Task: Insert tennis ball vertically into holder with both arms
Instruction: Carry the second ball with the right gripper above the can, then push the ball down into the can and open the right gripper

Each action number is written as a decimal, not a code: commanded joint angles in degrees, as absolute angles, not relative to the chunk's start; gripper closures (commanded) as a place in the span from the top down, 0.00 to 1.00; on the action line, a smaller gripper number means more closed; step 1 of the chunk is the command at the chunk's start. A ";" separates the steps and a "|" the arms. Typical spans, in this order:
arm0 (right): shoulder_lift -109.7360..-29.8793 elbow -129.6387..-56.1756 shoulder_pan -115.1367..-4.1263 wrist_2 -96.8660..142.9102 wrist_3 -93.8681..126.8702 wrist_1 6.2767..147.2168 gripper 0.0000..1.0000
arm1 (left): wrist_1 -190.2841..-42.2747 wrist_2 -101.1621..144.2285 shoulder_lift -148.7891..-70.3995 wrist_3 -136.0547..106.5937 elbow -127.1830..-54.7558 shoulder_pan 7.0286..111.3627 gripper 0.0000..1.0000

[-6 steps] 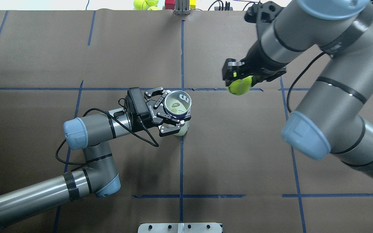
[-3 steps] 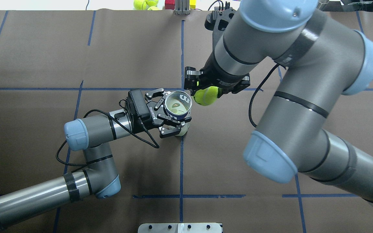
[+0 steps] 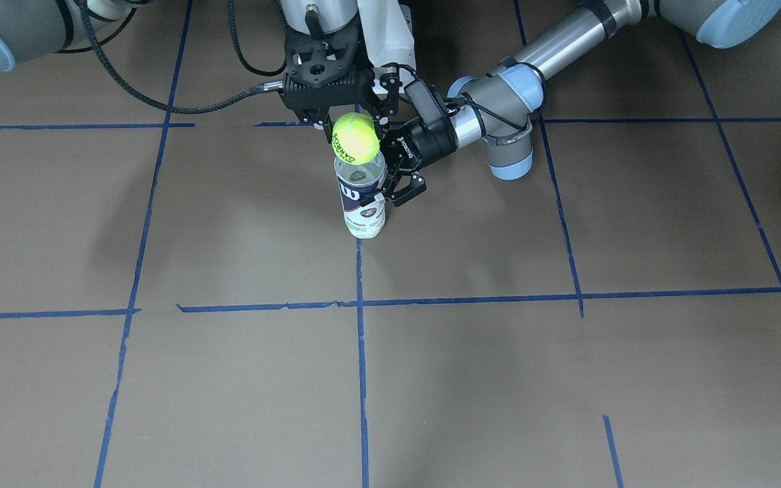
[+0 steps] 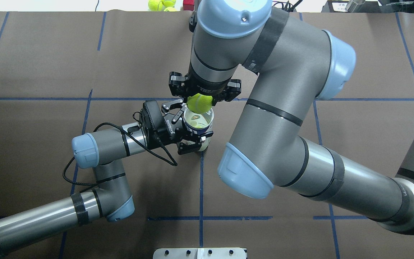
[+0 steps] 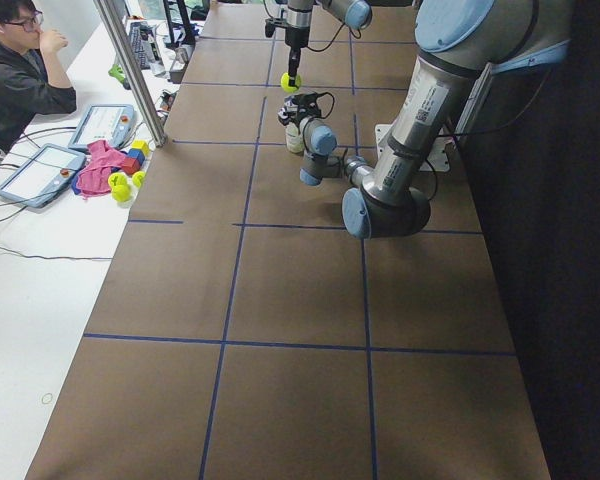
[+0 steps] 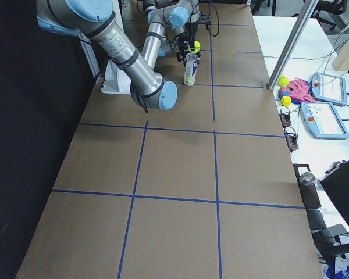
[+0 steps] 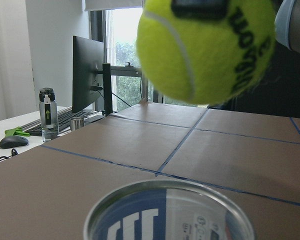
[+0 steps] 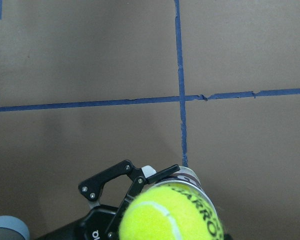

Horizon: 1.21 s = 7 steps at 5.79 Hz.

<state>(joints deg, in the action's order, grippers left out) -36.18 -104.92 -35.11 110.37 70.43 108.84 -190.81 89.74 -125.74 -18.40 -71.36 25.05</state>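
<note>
The robot's right gripper needs to release the tennis ball down inside the clear holder (image 3: 363, 186) (image 8: 177, 205), behind the holder's navy label.
The holder (image 3: 362, 200), a clear can with a navy and white Wilson label, stands upright on the table; its open mouth shows in the overhead view (image 4: 199, 119) and the left wrist view (image 7: 170, 210). My left gripper (image 4: 189, 124) is shut on the holder from the side, also seen in the front view (image 3: 390, 177). My right gripper (image 4: 201, 94) points down and is shut on a yellow tennis ball (image 4: 199, 103), held just above the holder's mouth (image 3: 355, 137). The ball fills the top of the left wrist view (image 7: 205, 47) and the bottom of the right wrist view (image 8: 172, 217).
Brown paper with blue tape lines covers the table (image 4: 264, 54). Spare tennis balls (image 4: 161, 4) and coloured blocks lie at the far edge. A person (image 5: 15, 70) sits beside the table with tablets (image 5: 40, 172). A metal plate (image 4: 199, 253) sits at the near edge.
My right arm has swung left with the ball, from the table's right half to just above the holder's mouth. The left gripper and holder have stayed in place.
</note>
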 commanded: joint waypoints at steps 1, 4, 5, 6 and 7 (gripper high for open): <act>-36.03 -104.15 -34.28 109.51 70.49 108.81 0.00 | -190.81 89.74 -125.68 -18.72 -71.37 25.05 0.85; -36.73 -104.15 -32.08 107.84 70.49 108.90 0.02 | -190.90 89.74 -125.68 -18.90 -71.37 25.05 0.85; -36.74 -104.15 -31.99 107.67 70.49 108.90 0.02 | -190.90 89.74 -125.68 -18.90 -71.37 25.05 0.83; -36.83 -104.15 -31.91 107.14 70.49 108.90 0.03 | -190.90 89.74 -125.60 -18.90 -71.37 25.05 0.83; -37.00 -104.15 -31.90 106.96 70.31 109.07 0.04 | -190.90 89.74 -125.60 -18.90 -71.28 25.05 0.83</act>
